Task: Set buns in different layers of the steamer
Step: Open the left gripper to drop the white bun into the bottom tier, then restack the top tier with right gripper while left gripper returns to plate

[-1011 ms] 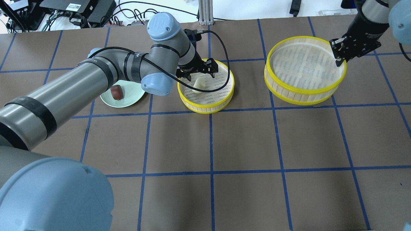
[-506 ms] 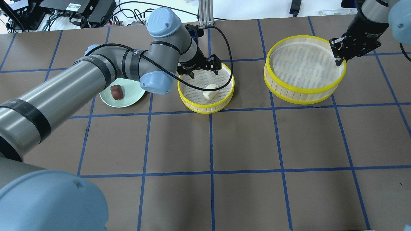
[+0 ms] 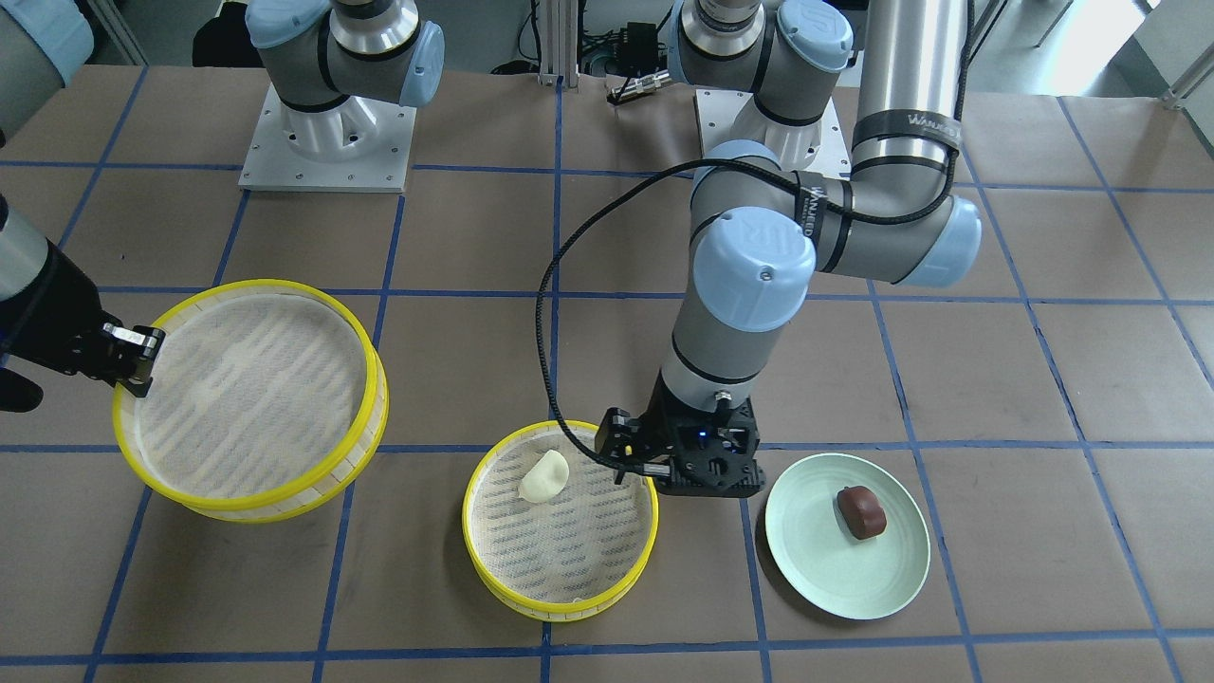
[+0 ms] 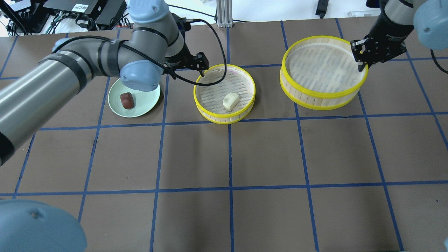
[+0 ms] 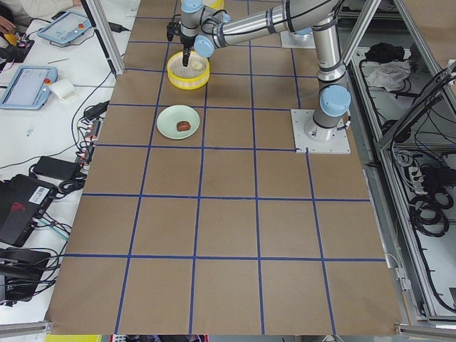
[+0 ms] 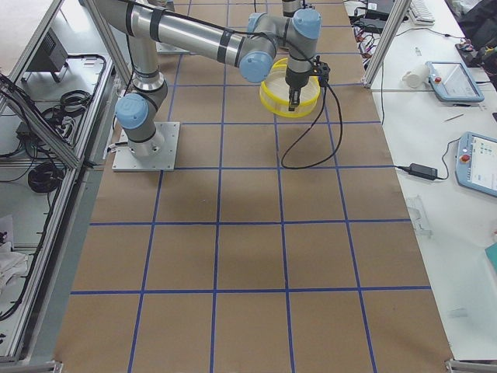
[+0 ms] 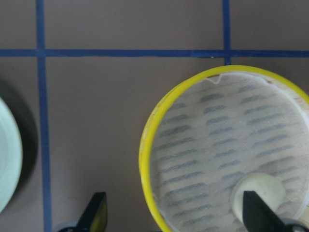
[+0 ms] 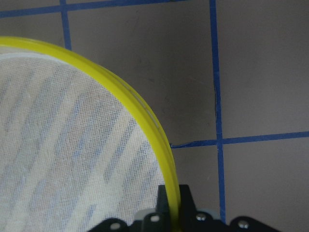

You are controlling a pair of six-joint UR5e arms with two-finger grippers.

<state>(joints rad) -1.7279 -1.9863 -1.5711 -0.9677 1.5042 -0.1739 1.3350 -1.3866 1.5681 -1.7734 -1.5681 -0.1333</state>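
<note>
The reddish-brown bun is on the pale green plate. My left gripper needs to go there next and close on the bun's sides [image 3: 861, 513].
The cream-white bun [image 4: 230, 101] lies in the smaller yellow-rimmed steamer layer [image 4: 224, 120], also seen from the front [image 3: 543, 476]. The reddish-brown bun [image 4: 127, 100] lies on the pale green plate [image 4: 147, 96]. My left gripper [image 4: 185, 71] is open and empty, hovering over that layer's rim on the plate side. In the left wrist view its fingers [image 7: 94, 215] straddle the rim [image 7: 145, 150]. My right gripper [image 4: 360, 64] is shut on the rim of the other steamer layer [image 4: 322, 96] and holds it slightly tilted, as the right wrist view [image 8: 171, 203] shows.
Brown table with blue tape grid. A black cable [image 4: 217, 45] loops from the left wrist over the smaller layer. Cables and boxes [image 4: 70, 10] lie beyond the far edge. The arm bases [image 3: 327, 142] stand on the robot's side.
The left gripper let go of the white bun, which now lies flat in the smaller layer, and moved left towards the plate. The right gripper carried the larger layer slightly left.
</note>
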